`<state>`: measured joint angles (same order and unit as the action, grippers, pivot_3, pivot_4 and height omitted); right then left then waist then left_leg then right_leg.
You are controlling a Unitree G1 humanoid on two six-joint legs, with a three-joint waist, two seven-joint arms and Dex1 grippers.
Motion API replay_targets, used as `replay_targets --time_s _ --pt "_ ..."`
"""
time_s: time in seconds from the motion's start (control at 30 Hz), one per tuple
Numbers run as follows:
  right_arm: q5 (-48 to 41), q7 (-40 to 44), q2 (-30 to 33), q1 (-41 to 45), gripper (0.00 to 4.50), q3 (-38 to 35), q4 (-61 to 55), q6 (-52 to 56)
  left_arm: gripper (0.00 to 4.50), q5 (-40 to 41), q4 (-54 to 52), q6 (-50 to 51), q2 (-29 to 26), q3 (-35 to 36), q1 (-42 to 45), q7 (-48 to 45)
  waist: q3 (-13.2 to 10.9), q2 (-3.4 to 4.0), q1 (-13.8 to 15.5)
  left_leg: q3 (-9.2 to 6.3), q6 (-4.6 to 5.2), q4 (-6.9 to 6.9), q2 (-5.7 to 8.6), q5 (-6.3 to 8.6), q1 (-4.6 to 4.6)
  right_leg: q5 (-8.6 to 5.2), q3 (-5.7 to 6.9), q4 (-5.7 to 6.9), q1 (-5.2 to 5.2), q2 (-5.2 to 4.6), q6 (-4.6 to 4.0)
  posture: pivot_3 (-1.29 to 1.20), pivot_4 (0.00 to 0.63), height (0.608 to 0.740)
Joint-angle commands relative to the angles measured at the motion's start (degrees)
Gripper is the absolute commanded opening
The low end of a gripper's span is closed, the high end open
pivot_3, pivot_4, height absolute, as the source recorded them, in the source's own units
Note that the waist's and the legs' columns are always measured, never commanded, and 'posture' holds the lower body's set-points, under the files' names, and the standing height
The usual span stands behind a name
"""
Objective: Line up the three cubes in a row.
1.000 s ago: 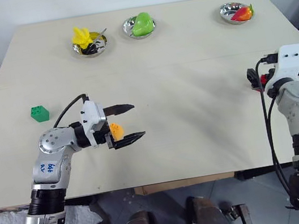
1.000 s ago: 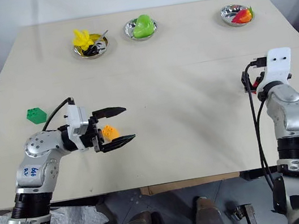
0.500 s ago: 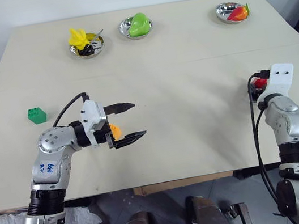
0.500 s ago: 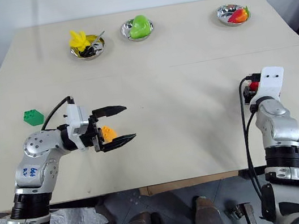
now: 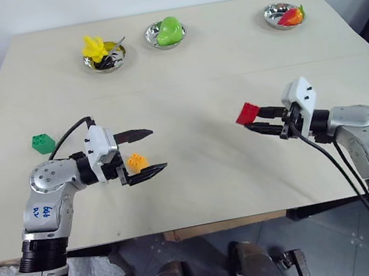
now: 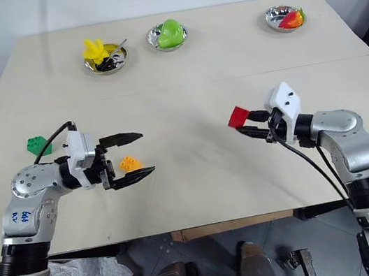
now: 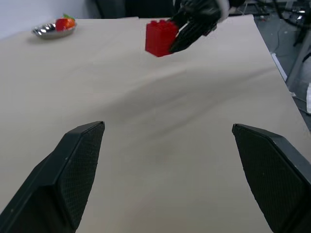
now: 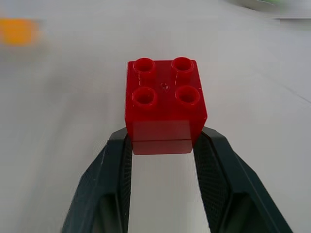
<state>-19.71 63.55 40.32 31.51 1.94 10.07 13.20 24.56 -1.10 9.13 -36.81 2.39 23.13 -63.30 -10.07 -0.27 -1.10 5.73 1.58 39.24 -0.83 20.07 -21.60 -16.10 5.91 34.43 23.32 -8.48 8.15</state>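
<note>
Next, my left gripper needs to go to the green cube near the table's edge and close on the green cube's opposite sides (image 5: 43, 144).
My right gripper (image 5: 255, 121) is shut on the red cube (image 5: 246, 113) and holds it above the table, right of centre, studs up. In the right wrist view the red cube (image 8: 164, 104) sits clamped between the two fingertips. The orange-yellow cube (image 5: 135, 162) lies on the table beneath my left gripper (image 5: 153, 152), which is open and touches nothing. The green cube (image 5: 42, 143) rests near the table's left edge, behind my left arm. The left wrist view looks across bare table to the red cube (image 7: 160, 37).
Along the far table stand three steel bowls: one with yellow toy food (image 5: 103, 52), one with green (image 5: 167, 32), one with red (image 5: 284, 15). A seam (image 5: 182, 84) runs between the far and near tables. Bare tabletop lies between my two grippers.
My right arm has swung in from the table's right edge toward the middle, its gripper shut on the red cube and carrying it. The left gripper has stayed open by the orange-yellow cube.
</note>
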Motion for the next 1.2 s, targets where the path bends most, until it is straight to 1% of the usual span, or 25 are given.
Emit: replay_targets --time_s 0.03,0.1,0.17,0.23,0.33,0.4,0.47,0.53,0.63,0.7,0.73,0.87,0.93,1.0,1.07,1.1,1.2 --pt "4.85 13.44 0.62 6.95 1.43 5.52 11.3 -11.93 4.5 -0.1 0.42 -1.42 -1.13 1.72 -1.16 -0.52 0.0 0.0 -0.42 -0.01 0.0 0.02 0.0 0.0 0.01 0.0 0.0 0.01 -0.02 0.0 0.0 0.0 0.15 0.74" --pt "5.88 19.5 -0.83 10.02 1.43 7.79 18.14 -15.65 4.5 0.12 -0.11 -1.27 -1.42 2.18 -1.92 -0.19 0.0 0.0 -0.45 -0.03 0.0 0.02 -0.02 0.0 0.03 0.0 0.04 0.01 -0.04 0.0 0.0 0.0 0.15 0.74" --pt "4.56 24.29 -3.61 12.62 1.43 7.19 25.37 -19.61 4.5 0.4 -0.92 -0.99 -1.71 2.73 -3.01 0.1 -0.01 -0.02 -0.48 -0.06 0.0 0.01 -0.03 0.0 0.03 -0.01 0.13 0.02 -0.05 0.0 -0.02 0.0 0.15 0.74" --pt "5.96 26.39 -4.8 14.61 1.43 7.42 31.69 -22.07 4.5 0.42 -1.89 -0.65 -2.25 3.01 -4.17 0.03 -0.02 -0.01 -0.53 -0.11 0.0 0.02 -0.03 0.0 0.03 -0.01 0.19 0.01 -0.06 0.0 -0.02 0.0 0.15 0.74" --pt "10.02 28.55 -5.37 17.9 1.43 9.47 40.39 -28.72 4.5 0.73 -3.57 0.04 -3.73 3.87 -5.95 -0.08 -0.03 0.01 -0.48 -0.18 0.0 0.01 -0.02 0.0 0.01 -0.01 0.22 0.03 -0.06 -0.06 -0.02 0.0 0.15 0.74" --pt "10.61 28.81 -6.2 19.99 1.43 10.11 44.11 -28.78 4.5 1.12 -3.96 0.49 -4.39 4.61 -6.45 0.13 -0.03 0.01 -0.6 -0.19 0.0 0.02 -0.03 0.0 0.02 -0.01 0.22 0.05 -0.07 -0.08 -0.02 0.0 0.15 0.74" --pt "12.64 28.76 -6.93 21.66 2.17 10.62 47.72 -31.45 4.5 2.15 -4.93 2.0 -5.26 5.4 -7.59 -0.05 -0.03 0.01 -0.71 -0.19 -0.02 0.04 -0.05 -0.01 0.03 -0.01 0.22 0.07 -0.07 -0.07 -0.03 0.0 0.15 0.74" --pt "14.41 27.74 -7.5 22.88 2.81 10.55 50.82 -35.77 4.5 2.68 -6.28 3.11 -6.2 6.04 -9.34 -0.54 -0.03 0.03 -0.81 -0.2 -0.05 0.03 -0.1 -0.03 0.03 -0.02 0.23 0.08 -0.07 -0.05 -0.04 0.0 0.15 0.74" --pt "14.24 28.33 -7.73 24.03 3.8 9.23 52.8 -36.84 4.5 2.72 -6.88 3.2 -6.41 7.3 -10.5 0.44 -0.04 0.03 -0.87 -0.2 -0.06 0.03 -0.11 -0.02 0.06 -0.03 0.23 0.1 -0.07 -0.05 -0.07 0.0 0.15 0.74" --pt "11.35 28.85 -6.72 23.83 4.43 8.07 50.97 -37.74 4.5 2.54 -6.13 2.05 -6.1 10.53 -11.9 2.83 -0.04 0.03 -0.86 -0.2 -0.06 0.04 -0.13 -0.03 0.06 -0.03 0.23 0.11 -0.08 -0.06 -0.06 0.0 0.15 0.74" --pt "9.04 28.94 -5.77 23.27 4.49 7.66 49.03 -37.25 4.5 2.31 -5.64 1.07 -5.94 12.44 -13.11 3.88 -0.06 0.06 -0.86 -0.21 -0.06 0.05 -0.2 -0.03 0.06 -0.03 0.23 0.14 -0.08 -0.06 -0.07 0.0 0.15 0.74" --pt "1.55 28.95 -0.99 19.33 4.49 8.17 39.84 -34.78 4.5 0.58 -5.7 -1.27 -6.29 17.94 -20.74 6.18 -0.1 0.14 -0.81 -0.22 -0.06 0.04 -0.3 -0.02 0.07 -0.03 0.23 0.15 -0.07 -0.09 -0.07 0.0 0.15 0.74" --pt "-5.54 28.95 2.01 14.51 4.49 6.24 30.33 -28.35 4.5 1.89 -5.63 -2.05 -3.2 23.84 -25.78 10.57 -0.1 0.13 -0.63 -0.23 -0.07 0.01 -0.3 -0.01 0.06 -0.04 0.27 0.11 -0.07 -0.1 -0.09 0.0 0.15 0.74" --pt "-10.75 28.82 3.72 8.02 4.49 2.09 20.09 -22.09 4.5 1.08 -4.84 -4.81 1.82 31.06 -32.32 17.28 -0.1 0.13 -0.46 -0.25 -0.08 0.0 -0.33 0.01 0.08 -0.04 0.32 0.08 -0.09 -0.11 -0.09 0.0 0.15 0.74" --pt "-12.93 25.62 3.18 3.6 4.49 -0.77 13.32 -19.65 4.5 0.64 -4.13 -6.68 6.13 35.74 -36.5 22.52 -0.1 0.13 -0.47 -0.27 -0.1 0.0 -0.36 0.05 0.1 -0.04 0.36 0.04 -0.16 -0.11 -0.09 0.0 0.15 0.74" --pt "-14.02 23.48 2.73 1.94 4.49 -1.79 10.31 -17.38 4.5 0.17 -3.77 -7.66 7.48 37.06 -37.71 24.39 -0.11 0.11 -0.46 -0.23 -0.1 0.0 -0.39 0.08 0.14 -0.04 0.36 0.01 -0.19 -0.11 -0.09 0.0 0.15 0.74" --pt "-16.38 17.1 -0.68 -2.23 4.49 -4.98 2.32 -15.09 4.5 0.38 -0.69 -10.51 10.26 40.36 -40.23 27.64 -0.12 0.11 -0.34 -0.15 -0.1 0.04 -0.43 0.09 0.32 -0.03 0.38 0.01 -0.34 -0.11 -0.09 0.0 0.15 0.74"
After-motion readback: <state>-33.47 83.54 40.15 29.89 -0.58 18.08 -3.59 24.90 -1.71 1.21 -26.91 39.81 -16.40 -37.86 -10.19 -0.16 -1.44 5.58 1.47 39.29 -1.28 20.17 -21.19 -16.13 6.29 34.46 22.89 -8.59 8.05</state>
